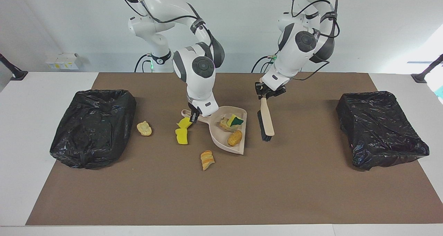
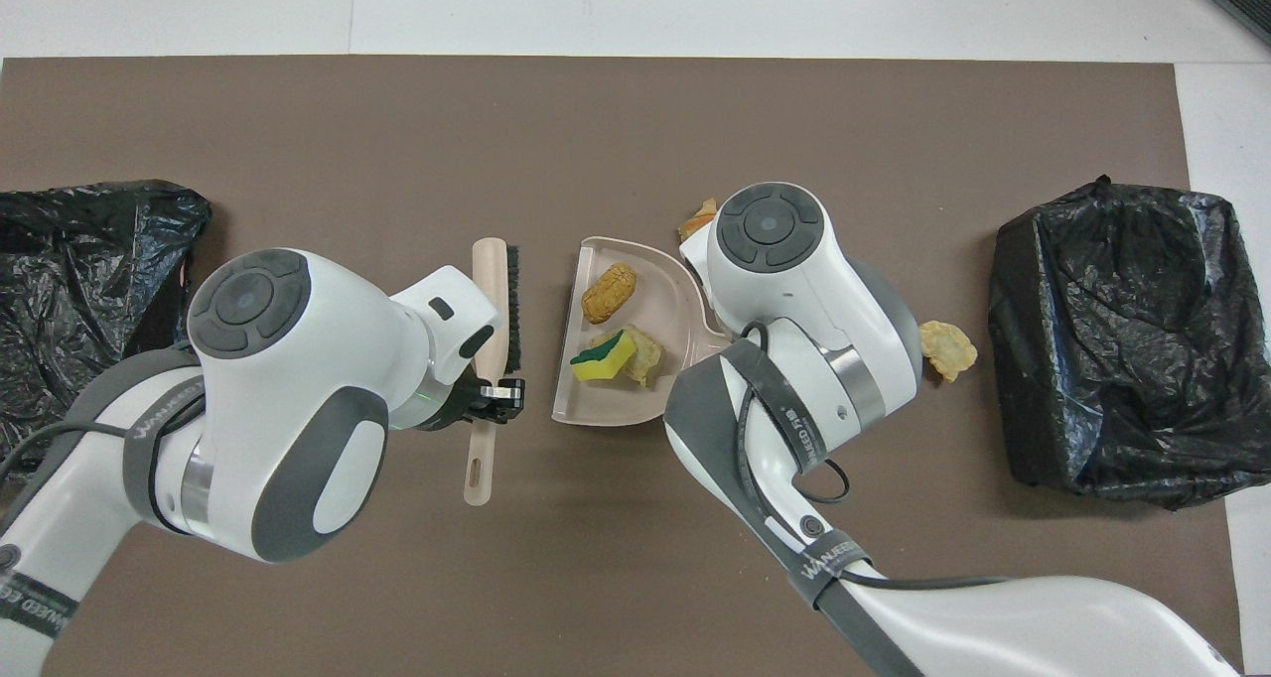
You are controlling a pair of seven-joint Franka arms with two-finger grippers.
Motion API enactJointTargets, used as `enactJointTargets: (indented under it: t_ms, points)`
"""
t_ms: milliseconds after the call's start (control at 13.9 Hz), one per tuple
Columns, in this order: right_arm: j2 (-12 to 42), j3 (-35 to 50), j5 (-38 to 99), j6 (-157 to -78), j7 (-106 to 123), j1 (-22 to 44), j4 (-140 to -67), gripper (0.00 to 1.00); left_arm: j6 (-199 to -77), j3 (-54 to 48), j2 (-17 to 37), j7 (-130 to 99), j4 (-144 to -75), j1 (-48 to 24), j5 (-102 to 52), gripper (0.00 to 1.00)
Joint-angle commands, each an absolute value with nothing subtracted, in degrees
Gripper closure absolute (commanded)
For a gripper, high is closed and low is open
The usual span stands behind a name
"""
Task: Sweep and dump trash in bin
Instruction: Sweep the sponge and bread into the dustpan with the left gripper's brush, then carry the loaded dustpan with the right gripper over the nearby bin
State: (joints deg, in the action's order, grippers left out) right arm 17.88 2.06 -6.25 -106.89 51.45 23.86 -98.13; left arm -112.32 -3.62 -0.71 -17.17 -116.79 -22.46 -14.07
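Observation:
I will let go of the beige brush with my left gripper on the bare brown mat (image 2: 584, 500) between both arms, just below the dustpan.
A beige dustpan (image 1: 219, 136) (image 2: 599, 403) sits mid-mat, my right gripper (image 1: 192, 116) shut on its handle. Inside it lie three pieces of trash: a yellow-green sponge (image 1: 236, 120) (image 2: 596, 356), a tan lump (image 1: 225, 124) and a bread piece (image 1: 234, 138) (image 2: 609, 292). My left gripper (image 1: 265, 93) (image 2: 492, 399) is shut on the handle of the beige brush (image 1: 267, 120) (image 2: 487, 280), which slants down beside the pan toward the left arm's end. Loose trash lies on the mat: two yellow sponge chunks (image 1: 182, 129), a bread slice (image 1: 207, 159) and a tan lump (image 1: 144, 128) (image 2: 945, 347).
A bin lined with a black bag (image 1: 93, 125) (image 2: 1122, 339) stands at the right arm's end of the brown mat. A second black-bagged bin (image 1: 380, 128) (image 2: 79, 330) stands at the left arm's end. In the overhead view the right arm hides the yellow chunks.

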Motion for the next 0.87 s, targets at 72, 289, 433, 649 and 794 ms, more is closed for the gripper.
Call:
enactJointTargets:
  t_ms: [72, 289, 433, 649, 794]
  points:
    - [15.7, 2.6, -2.9, -108.8, 57.9, 20.8, -99.1, 1.00, -109.9, -3.9, -3.2, -17.3, -116.9, -19.9, -8.5, 1.00]
    - [15.3, 2.3, -2.5, -107.5, 63.1, 19.1, -95.8, 1.00, -106.2, -4.0, -5.4, -22.7, -119.1, -21.1, -8.1, 1.00]
    - [14.5, 2.3, -2.5, -104.9, 65.3, 17.2, -93.8, 1.00, -106.8, -4.2, -7.6, -26.6, -122.2, -24.4, -7.7, 1.00]
    - [14.2, 2.1, -2.5, -99.1, 73.6, 12.5, -90.1, 1.00, -111.7, -4.3, -7.9, -30.2, -126.2, -30.0, -7.7, 1.00]
    - [12.2, 2.1, -2.6, -97.7, 77.6, 9.0, -89.6, 1.00, -117.2, -4.4, -8.0, -33.5, -129.9, -33.6, -7.7, 1.00]
